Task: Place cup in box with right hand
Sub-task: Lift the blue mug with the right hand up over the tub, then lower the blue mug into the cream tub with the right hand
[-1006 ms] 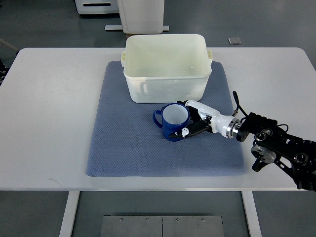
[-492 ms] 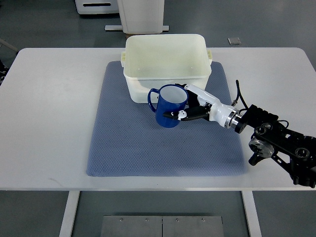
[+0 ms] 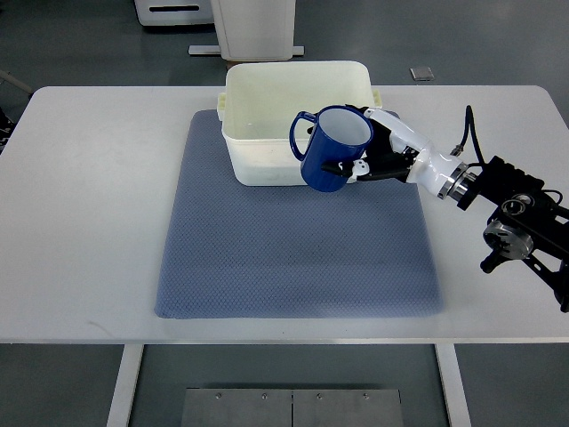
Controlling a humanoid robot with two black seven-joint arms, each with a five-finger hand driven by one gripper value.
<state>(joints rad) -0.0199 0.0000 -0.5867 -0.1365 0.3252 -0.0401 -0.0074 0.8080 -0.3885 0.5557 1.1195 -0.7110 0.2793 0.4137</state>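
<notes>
I need to release the dark blue cup from my right gripper inside the cream plastic box (image 3: 322,124), just behind the front side of the box.
A dark blue cup (image 3: 333,148) with a pale inside and a handle on its left is held in the air, tilted, over the front right rim of the cream plastic box (image 3: 267,80). My right hand (image 3: 373,153) is shut on the cup from its right side, black fingers (image 3: 396,129) wrapped around its wall. The right arm (image 3: 516,209) comes in from the right edge. The box stands open and looks empty at the back of the blue mat (image 3: 267,258). The left arm is out of view.
The mat lies on a white table (image 3: 89,196). A white machine base (image 3: 253,27) stands on the floor behind the table. A small grey plate (image 3: 422,74) lies on the floor at the back right.
My right hand has lifted the cup off the mat and carried it up and back to the right, from in front of the box to over its front right rim.
</notes>
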